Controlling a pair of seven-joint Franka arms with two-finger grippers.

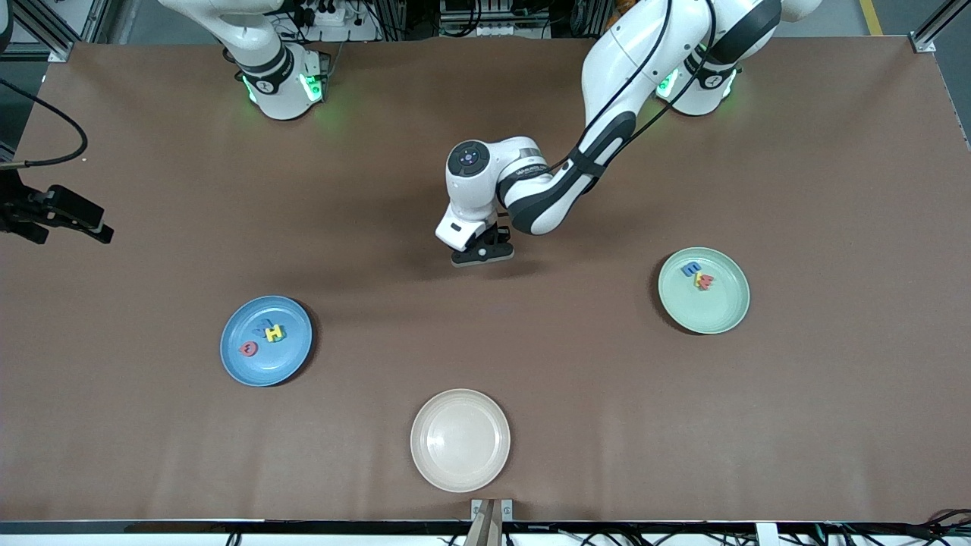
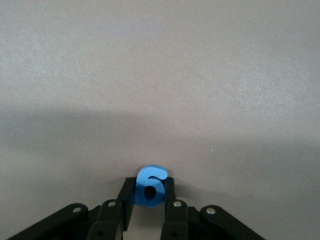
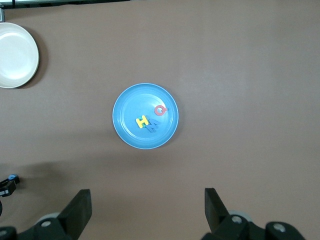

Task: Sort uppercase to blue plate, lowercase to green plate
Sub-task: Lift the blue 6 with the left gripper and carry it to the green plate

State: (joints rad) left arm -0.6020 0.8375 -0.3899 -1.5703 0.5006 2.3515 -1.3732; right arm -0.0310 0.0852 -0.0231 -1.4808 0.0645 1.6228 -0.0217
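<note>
Next, my left gripper releases the blue g on the green plate (image 1: 680,274) between the other blue letter and the plate's rim.
My left gripper (image 1: 481,255) is down at the middle of the table, shut on a blue number 6 (image 2: 145,178) that sits between its fingertips (image 2: 149,192). The blue plate (image 1: 258,368) lies toward the right arm's end and holds uppercase letters: a red Q (image 1: 248,348), a yellow H (image 1: 274,332) and a blue M (image 1: 262,326). The green plate (image 1: 719,311) toward the left arm's end holds a blue m (image 1: 690,268) and a red w (image 1: 705,282). My right gripper (image 1: 91,222) hangs open and empty (image 3: 147,200), high above the blue plate (image 3: 129,111).
A cream-white plate (image 1: 460,440) with nothing in it lies near the table's front edge, nearer the camera than the left gripper; it also shows in the right wrist view as a cream-white plate (image 3: 15,55). Brown tabletop lies bare between the three plates.
</note>
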